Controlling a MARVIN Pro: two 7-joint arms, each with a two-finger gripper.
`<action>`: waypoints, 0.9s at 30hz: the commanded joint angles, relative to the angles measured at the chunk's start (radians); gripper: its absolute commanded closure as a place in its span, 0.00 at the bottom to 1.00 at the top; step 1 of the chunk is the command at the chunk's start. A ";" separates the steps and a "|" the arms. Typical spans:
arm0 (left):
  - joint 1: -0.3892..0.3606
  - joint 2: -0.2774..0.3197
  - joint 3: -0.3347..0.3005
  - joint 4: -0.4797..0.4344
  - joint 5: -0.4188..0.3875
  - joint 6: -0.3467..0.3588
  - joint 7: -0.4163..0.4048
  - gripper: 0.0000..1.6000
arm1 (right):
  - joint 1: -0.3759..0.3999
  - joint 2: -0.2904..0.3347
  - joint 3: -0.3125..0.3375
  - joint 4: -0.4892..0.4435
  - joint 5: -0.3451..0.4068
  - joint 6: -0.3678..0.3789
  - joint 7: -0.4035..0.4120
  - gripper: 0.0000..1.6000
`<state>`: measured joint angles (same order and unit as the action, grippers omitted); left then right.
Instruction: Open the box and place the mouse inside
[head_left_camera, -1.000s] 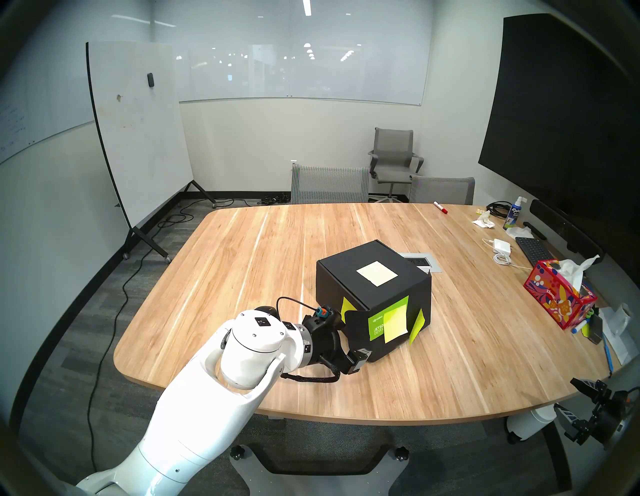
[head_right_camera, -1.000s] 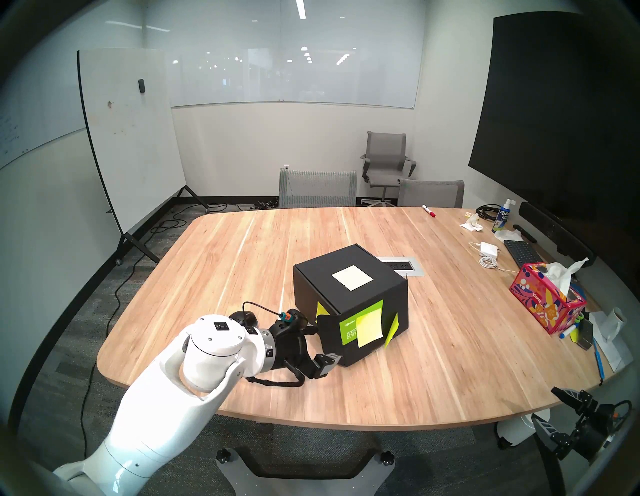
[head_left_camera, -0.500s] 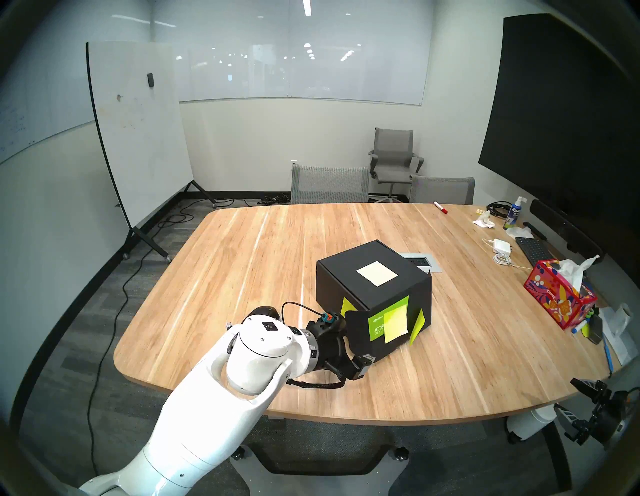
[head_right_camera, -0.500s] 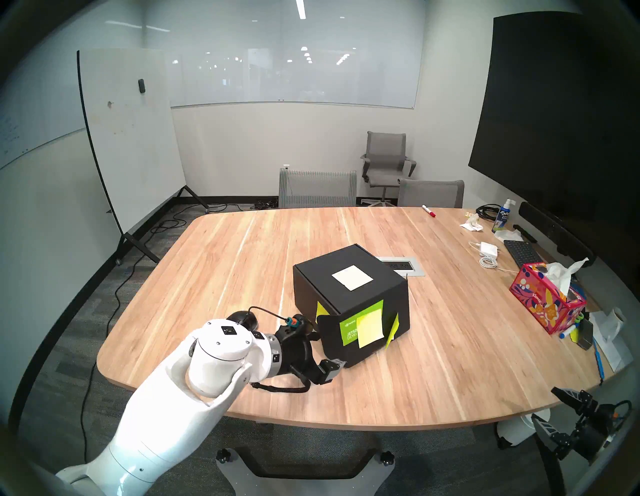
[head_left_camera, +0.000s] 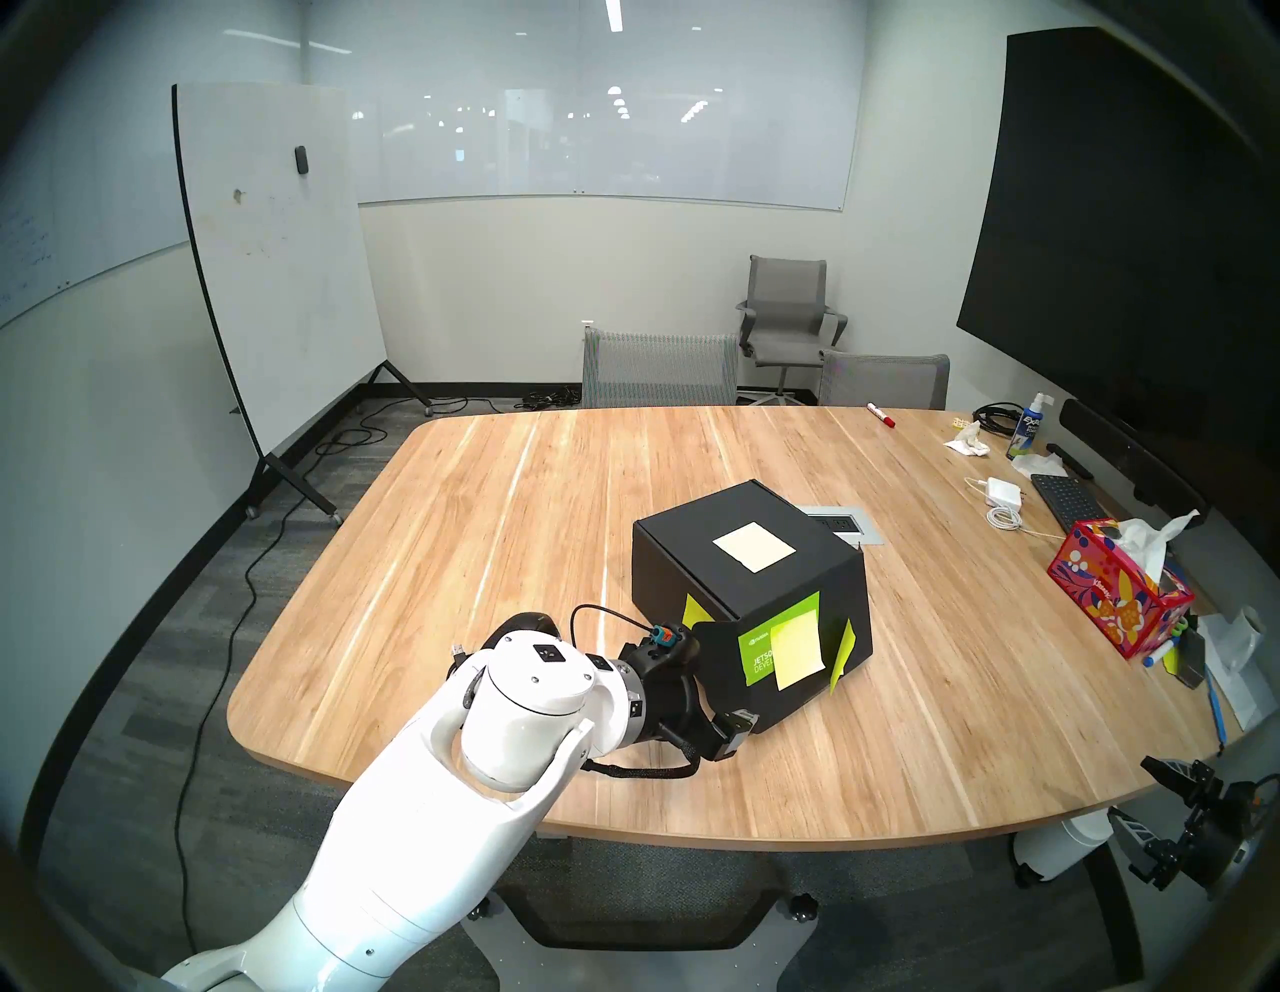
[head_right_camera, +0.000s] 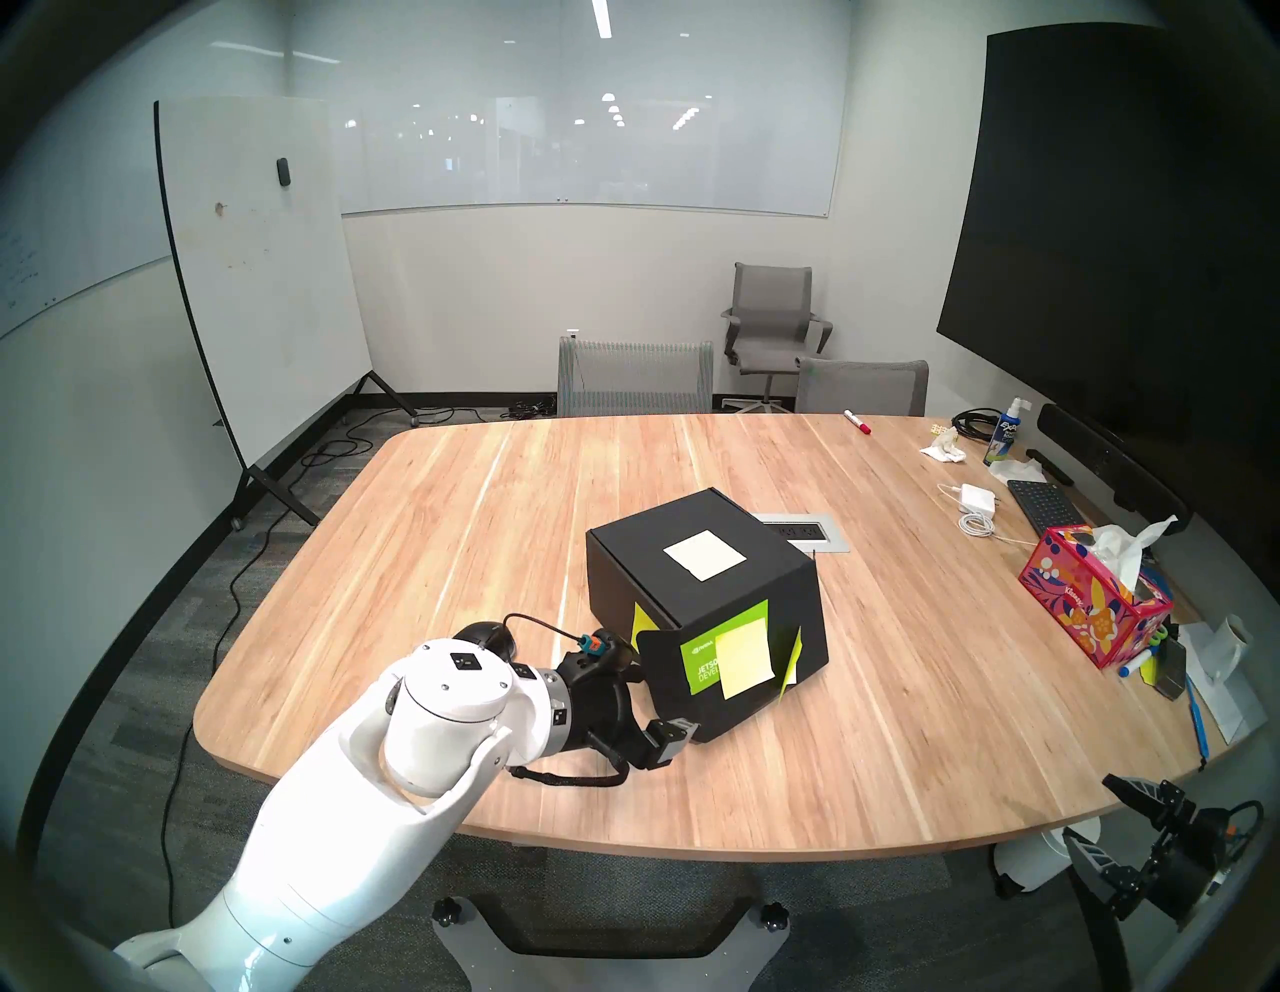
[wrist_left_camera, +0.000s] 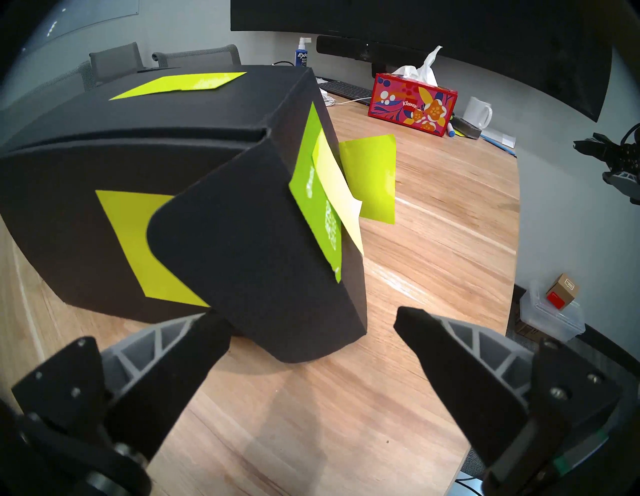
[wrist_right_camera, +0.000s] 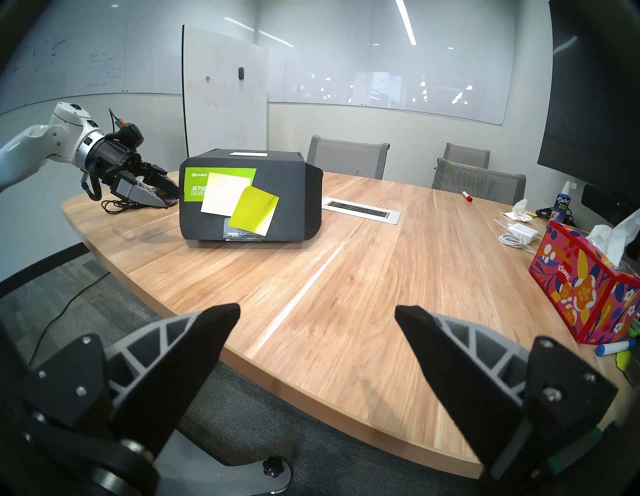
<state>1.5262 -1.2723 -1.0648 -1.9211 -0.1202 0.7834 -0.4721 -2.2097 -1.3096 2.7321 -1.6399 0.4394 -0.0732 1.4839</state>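
The box's side flap stands at a slant across the open fingers of my left gripper with the lid down, so next I pinch the flap's lower edge (wrist_left_camera: 312, 350) and lift the lid.
The black box (head_left_camera: 748, 589) stands mid-table with its lid down, a cream sticker on top, and a green label and yellow sticky notes on its near face. A rounded side flap (wrist_left_camera: 249, 263) sticks out at its near-left corner. My left gripper (head_left_camera: 713, 686) is open at that corner, and in the left wrist view the flap's lower edge sits between the fingers (wrist_left_camera: 194, 346). The black mouse (head_left_camera: 530, 623) lies on the table behind my left wrist, half hidden, its cable (wrist_right_camera: 117, 204) coiled beside it. My right gripper (wrist_right_camera: 317, 311) hangs open and empty off the table's near-right edge.
On the right side of the table are a red floral tissue box (head_left_camera: 1115, 596), a black keyboard (head_left_camera: 1067, 499), a white charger (head_left_camera: 1001, 492), a spray bottle (head_left_camera: 1025, 433) and a mug (wrist_left_camera: 478, 111). A power panel (head_left_camera: 841, 523) sits behind the box.
My left arm has moved right, its gripper still open at the box's near-left corner. The box's near end has shifted slightly to the right. The right arm has not moved.
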 joint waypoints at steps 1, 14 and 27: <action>-0.012 -0.013 -0.006 -0.007 -0.013 -0.004 -0.007 0.01 | -0.003 0.001 0.007 -0.006 0.008 0.000 0.000 0.00; -0.017 -0.005 -0.015 0.000 -0.024 0.001 -0.024 0.52 | -0.002 0.001 0.007 -0.006 0.007 0.000 0.000 0.00; -0.009 -0.003 -0.025 -0.017 -0.028 0.023 -0.032 0.36 | -0.002 0.001 0.007 -0.006 0.007 0.000 0.000 0.00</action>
<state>1.5177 -1.2711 -1.0857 -1.9086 -0.1421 0.7910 -0.5026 -2.2089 -1.3104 2.7329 -1.6399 0.4382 -0.0725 1.4839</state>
